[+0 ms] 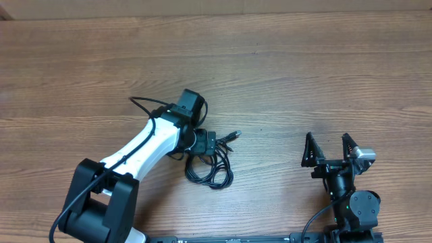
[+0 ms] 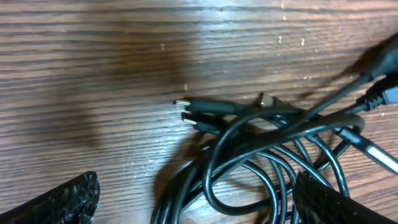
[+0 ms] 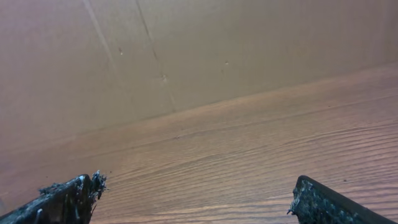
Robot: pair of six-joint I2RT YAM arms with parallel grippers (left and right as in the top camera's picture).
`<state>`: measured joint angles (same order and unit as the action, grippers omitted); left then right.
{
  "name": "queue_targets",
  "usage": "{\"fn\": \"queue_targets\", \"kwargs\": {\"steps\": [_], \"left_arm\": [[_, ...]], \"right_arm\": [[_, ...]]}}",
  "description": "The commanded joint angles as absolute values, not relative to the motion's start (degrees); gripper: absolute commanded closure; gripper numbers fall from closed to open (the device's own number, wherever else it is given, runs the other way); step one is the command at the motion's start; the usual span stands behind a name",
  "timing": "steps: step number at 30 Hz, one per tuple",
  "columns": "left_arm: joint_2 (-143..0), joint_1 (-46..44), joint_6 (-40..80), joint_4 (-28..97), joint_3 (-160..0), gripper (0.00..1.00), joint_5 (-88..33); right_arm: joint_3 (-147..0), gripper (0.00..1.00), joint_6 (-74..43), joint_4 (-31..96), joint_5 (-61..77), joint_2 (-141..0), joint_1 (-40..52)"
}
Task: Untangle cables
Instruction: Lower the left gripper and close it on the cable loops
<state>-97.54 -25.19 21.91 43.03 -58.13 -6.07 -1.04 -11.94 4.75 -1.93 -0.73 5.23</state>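
The top cable lies across the other loops, so my left gripper should close on the top cable's part (image 2: 214,155) beside the small plugs and raise it off the bundle.
The cables (image 1: 210,170) lie in a tangled black bundle on the wooden table (image 1: 304,67), just left of its middle. From the left wrist they show as overlapping loops (image 2: 267,155), with two small plugs (image 2: 188,103) poking out to the left. My left gripper (image 1: 206,147) hangs low over the bundle and stands open. Its fingers (image 2: 65,202) straddle several loops without closing on them. My right gripper (image 1: 329,150) is open near the table's front right, well away from the cables. Only bare wood shows between its fingertips (image 3: 326,202).
A brown cardboard wall (image 3: 186,50) stands behind the table's far edge. The left arm's own thicker black cable (image 1: 143,103) arcs out to the left of its wrist. The right arm's base (image 1: 354,206) sits at the front edge.
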Motion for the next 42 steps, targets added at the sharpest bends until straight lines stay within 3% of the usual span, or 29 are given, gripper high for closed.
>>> {"fn": "queue_targets", "kwargs": {"steps": [1,4,6,8,10,11,12,14,15,26,32,37,42], "left_arm": [[-98.1,-26.1,20.2,43.0,-59.2,0.10,-0.7],[-98.1,-26.1,20.4,42.5,-59.2,0.14,0.6],[-98.1,-26.1,20.4,42.2,-59.2,0.23,0.6],[-98.1,-26.1,20.4,42.1,-59.2,0.36,0.6],[-98.1,-26.1,20.4,41.9,-59.2,0.62,0.4],[-98.1,-26.1,20.4,41.9,-59.2,0.68,0.2],[-98.1,-26.1,20.4,41.7,-59.2,0.68,0.2],[-98.1,-26.1,20.4,41.7,-59.2,0.46,0.2],[-98.1,-26.1,20.4,41.7,-59.2,0.40,0.2],[-98.1,-26.8,20.8,41.5,-59.2,0.19,-1.0],[-98.1,-27.0,20.8,41.8,-59.2,0.26,-1.1],[-98.1,-27.0,20.8,41.0,-58.5,0.64,-1.1],[-98.1,-27.0,20.8,40.2,-56.8,0.66,-1.1]], "right_arm": [[-0.5,0.00,-12.0,4.6,-2.5,-0.2,5.2],[-0.5,0.00,-12.0,4.6,-2.5,-0.2,5.2],[-0.5,0.00,-12.0,4.6,-2.5,-0.2,5.2],[-0.5,0.00,-12.0,4.6,-2.5,-0.2,5.2],[-0.5,0.00,-12.0,4.6,-2.5,-0.2,5.2],[-0.5,0.00,-12.0,4.6,-2.5,-0.2,5.2],[-0.5,0.00,-12.0,4.6,-2.5,-0.2,5.2],[-0.5,0.00,-12.0,4.6,-2.5,-0.2,5.2],[-0.5,0.00,-12.0,4.6,-2.5,-0.2,5.2],[-0.5,0.00,-12.0,4.6,-2.5,-0.2,5.2],[-0.5,0.00,-12.0,4.6,-2.5,-0.2,5.2],[-0.5,0.00,-12.0,4.6,-2.5,-0.2,5.2],[-0.5,0.00,-12.0,4.6,-2.5,-0.2,5.2]]}}
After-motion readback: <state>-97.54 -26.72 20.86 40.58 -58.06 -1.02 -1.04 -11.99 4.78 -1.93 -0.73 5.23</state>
